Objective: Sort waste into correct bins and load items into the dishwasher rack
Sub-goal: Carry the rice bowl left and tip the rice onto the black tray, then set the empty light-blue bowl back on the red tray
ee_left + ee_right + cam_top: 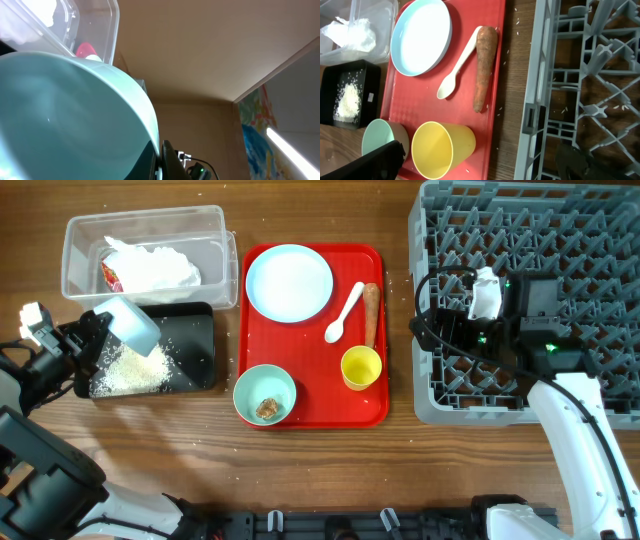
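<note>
My left gripper needs to let go of the pale teal bowl on the red tray [287, 341], between the pale blue plate and the green bowl.
My left gripper [100, 332] is shut on the rim of a pale teal bowl [135, 322], held tilted over the black bin [195, 345] that has a heap of rice [130, 370] in it. In the left wrist view the bowl [65, 115] fills the left side, with its rim pinched between the jaws [159, 161]. My right gripper [425, 315] is open and empty over the left edge of the grey dishwasher rack [600, 240]. In the right wrist view its fingers [477, 162] straddle the yellow cup [442, 150] and the rack edge [530, 115].
A red tray [372, 405] holds a pale blue plate [289, 283], a white spoon [344, 312], a carrot [371, 312], the yellow cup [361, 367] and a green bowl with a food scrap [265, 395]. A clear bin [215, 240] holds white crumpled waste [155, 268].
</note>
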Controlling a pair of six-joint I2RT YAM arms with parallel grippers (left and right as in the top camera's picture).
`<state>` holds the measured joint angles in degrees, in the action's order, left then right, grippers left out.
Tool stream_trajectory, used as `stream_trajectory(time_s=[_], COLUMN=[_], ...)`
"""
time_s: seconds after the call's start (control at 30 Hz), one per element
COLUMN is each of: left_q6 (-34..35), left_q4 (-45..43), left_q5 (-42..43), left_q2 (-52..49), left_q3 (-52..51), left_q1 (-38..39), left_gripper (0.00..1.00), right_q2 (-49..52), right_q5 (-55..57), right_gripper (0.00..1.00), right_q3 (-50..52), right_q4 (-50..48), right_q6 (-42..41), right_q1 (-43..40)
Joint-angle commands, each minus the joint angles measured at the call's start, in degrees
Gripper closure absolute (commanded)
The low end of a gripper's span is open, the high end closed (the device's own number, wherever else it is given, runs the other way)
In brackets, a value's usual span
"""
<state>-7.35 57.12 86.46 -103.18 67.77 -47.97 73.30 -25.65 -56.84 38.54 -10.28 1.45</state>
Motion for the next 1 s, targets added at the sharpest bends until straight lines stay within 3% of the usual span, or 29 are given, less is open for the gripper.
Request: stream_trajectory(time_s=[0.0, 0.13, 0.2, 0.3, 0.43, 0.57, 0.63, 0.8, 0.83, 0.9, 0.97], left_q6=[0.1, 3.6, 7.9, 12.6, 12.6, 14.4, 17.3, 19.8, 19.8, 19.8, 19.8], left_q4=[-0.6, -0.6, -0.9, -6.5, -6.5, -4.2, -2.6, -0.1, 0.1, -0.5, 0.3], left_q5=[-0.3, -11.1, -22.2, -43.3, -66.7, -86.9, -91.7, -91.7, -91.7, -91.7, -91.7], left_q2=[1.2, 7.7, 11.3, 15.1, 11.7, 3.5, -1.2, -8.8, -9.1, -8.9, -8.4], left_q3=[1.1, 8.5, 14.5, 18.0, 18.0, 18.0, 18.0, 18.0, 18.0, 18.0, 20.1], left_q1=[3.7, 14.4, 22.6, 41.7, 62.5, 77.5, 80.7, 81.3, 81.2, 81.2, 81.2], left_gripper=[0.96, 0.96, 0.96, 0.96, 0.96, 0.96, 0.96, 0.96, 0.84, 0.45, 0.25], right_q2=[0.4, 0.4, 0.4, 0.4, 0.4, 0.4, 0.4, 0.4, 0.4, 0.4, 0.4], right_q5=[0.3, 0.4, 0.4, 0.4, 0.4, 0.4, 0.4, 0.4, 0.4, 0.7, 1.3], right_gripper=[0.0, 0.0, 0.0, 0.0, 0.0, 0.0, 0.0, 0.0, 0.0, 0.0, 0.0], right_q3=[-0.9, -0.9, -0.9, -0.9, -0.9, -0.9, -0.9, -0.9, -0.8, -0.8, -0.8], right_q4=[-0.1, -0.1, -0.1, -0.1, -0.1, 0.0, 0.2, 0.2, 0.2, 0.2, 0.2], right_q6=[-0.4, -0.4, -0.3, -0.2, -0.2, -0.2, -0.2, -0.2, -0.2, -0.2, -0.2], right_q1=[0.0, 0.0, 0.0, 0.0, 0.0, 0.0, 0.0, 0.0, 0.0, 0.0, 0.0])
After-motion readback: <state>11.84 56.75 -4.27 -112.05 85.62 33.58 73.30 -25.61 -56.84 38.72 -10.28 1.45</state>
